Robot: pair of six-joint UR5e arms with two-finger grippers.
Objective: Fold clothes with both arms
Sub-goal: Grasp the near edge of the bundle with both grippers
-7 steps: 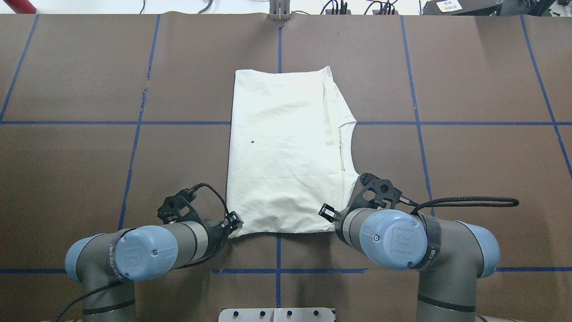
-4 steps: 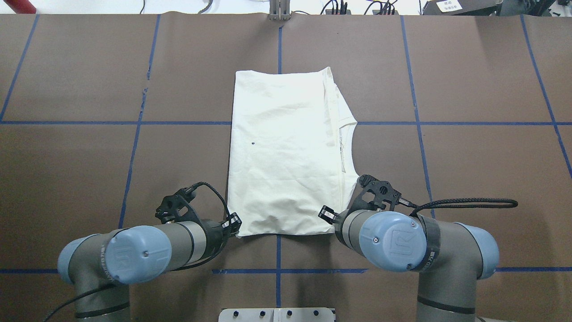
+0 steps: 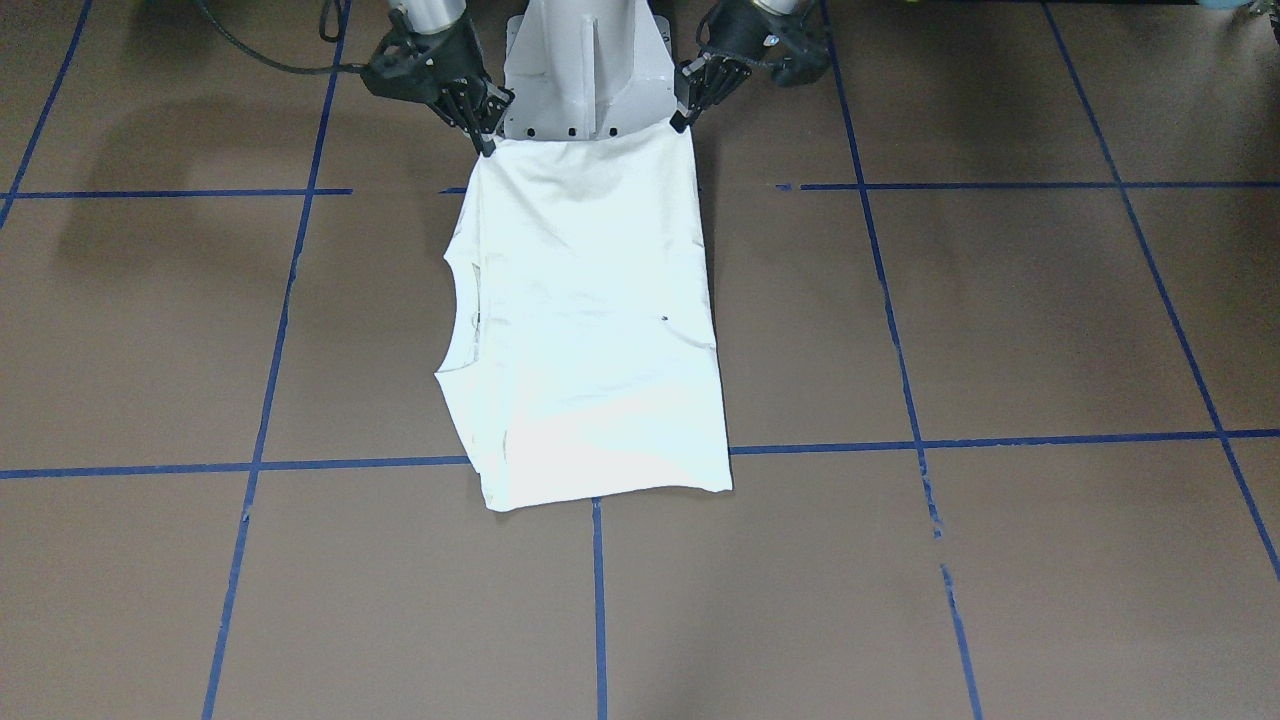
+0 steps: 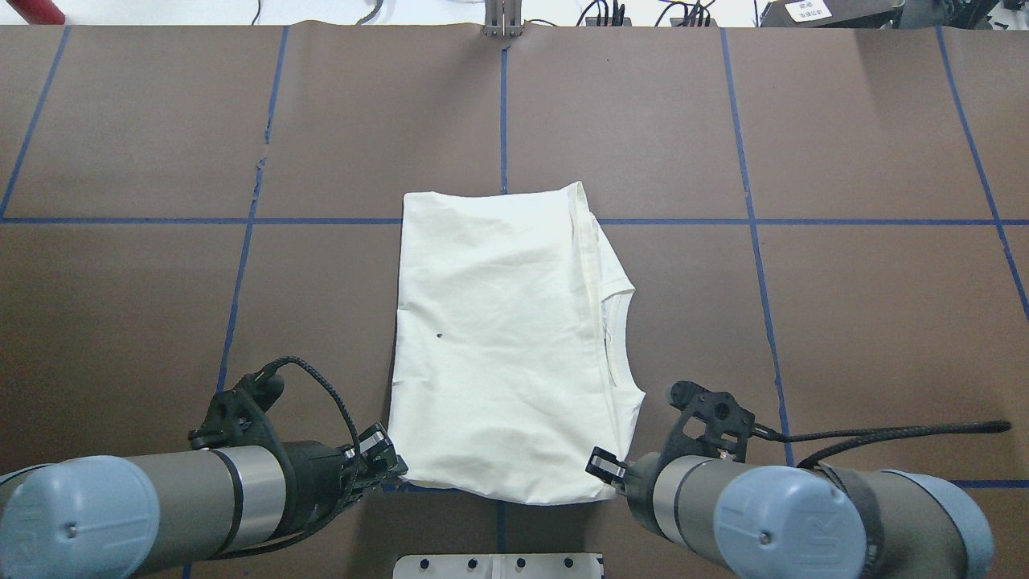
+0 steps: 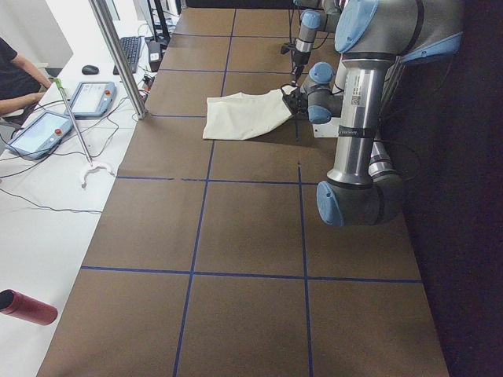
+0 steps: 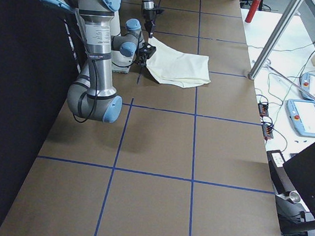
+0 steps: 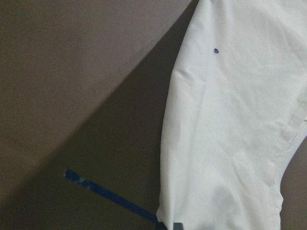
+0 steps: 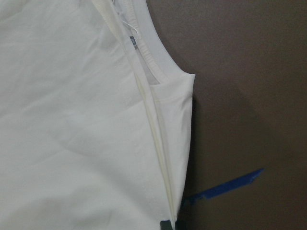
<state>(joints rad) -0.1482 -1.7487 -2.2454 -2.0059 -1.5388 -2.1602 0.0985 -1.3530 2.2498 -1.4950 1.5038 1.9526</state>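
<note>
Next, my left gripper lets go of the near corner of the shirt on the shirt's side edge [image 3: 705, 347] [image 7: 199, 20], beside the small dark dot.
A white T-shirt [image 4: 498, 346], folded lengthwise, lies on the brown table with its collar side toward the robot's right. My left gripper [image 4: 394, 470] is shut on its near left corner. My right gripper [image 4: 604, 470] is shut on its near right corner. In the front-facing view the left gripper [image 3: 678, 122] and the right gripper [image 3: 487, 148] hold the shirt's [image 3: 590, 330] near edge slightly raised in front of the base. The left wrist view shows the shirt's side edge [image 7: 230, 134]. The right wrist view shows the collar and folded sleeve [image 8: 158, 96].
The white pedestal base [image 4: 498, 565] stands just behind the held edge. Blue tape lines [image 4: 723, 221] grid the table. A red bottle [image 5: 27, 308] and tablets [image 5: 90, 98] lie on the white side table, next to a metal post [image 5: 118, 55].
Both arms have drawn back toward the robot's base and dragged the shirt along. Its far edge has moved nearer, to the blue cross line. Both grippers stayed shut on the corners.
</note>
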